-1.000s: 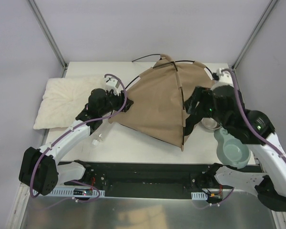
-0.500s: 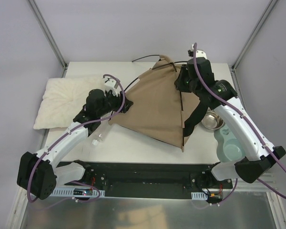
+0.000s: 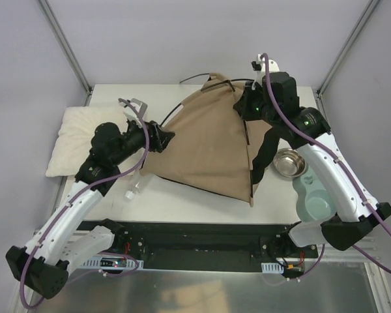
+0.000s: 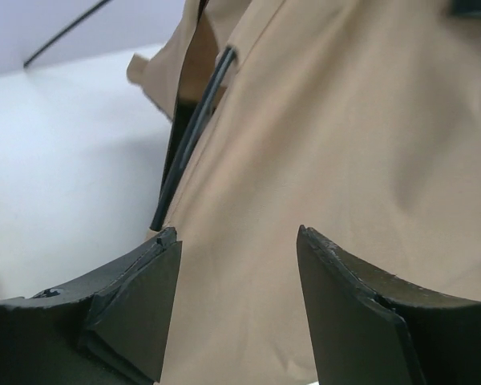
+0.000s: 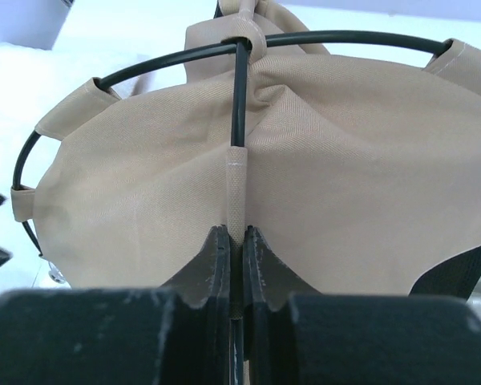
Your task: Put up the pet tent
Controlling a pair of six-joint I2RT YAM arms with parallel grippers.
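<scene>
The broad tan panel stands in front of the tent's folded far side, so the robot's right gripper will grab the side pole's sleeve (image 5: 76,110) and turn the tent.
The pet tent (image 3: 208,147) lies half-collapsed in the middle of the table, tan fabric up, with its black lining showing along the right edge (image 3: 264,153). Thin black poles (image 5: 239,96) cross near its top. My right gripper (image 5: 236,230) is shut on the tan sleeve of the centre pole, near the tent's top (image 3: 243,107). At the tent's left corner my left gripper (image 3: 164,137) stands open. Tan fabric fills the space beyond its fingers (image 4: 236,234), and a black pole end (image 4: 184,156) runs just left of them.
A cream fluffy pillow (image 3: 85,134) lies at the left of the table. A metal bowl (image 3: 288,162) and a grey-green dish (image 3: 316,203) sit right of the tent. A small white object (image 3: 131,192) rests near the left arm. Frame posts rise at the back corners.
My right arm swung from the tent's right side up to its top and shut on the pole sleeve. The left arm drew back leftward and its jaws opened wider.
</scene>
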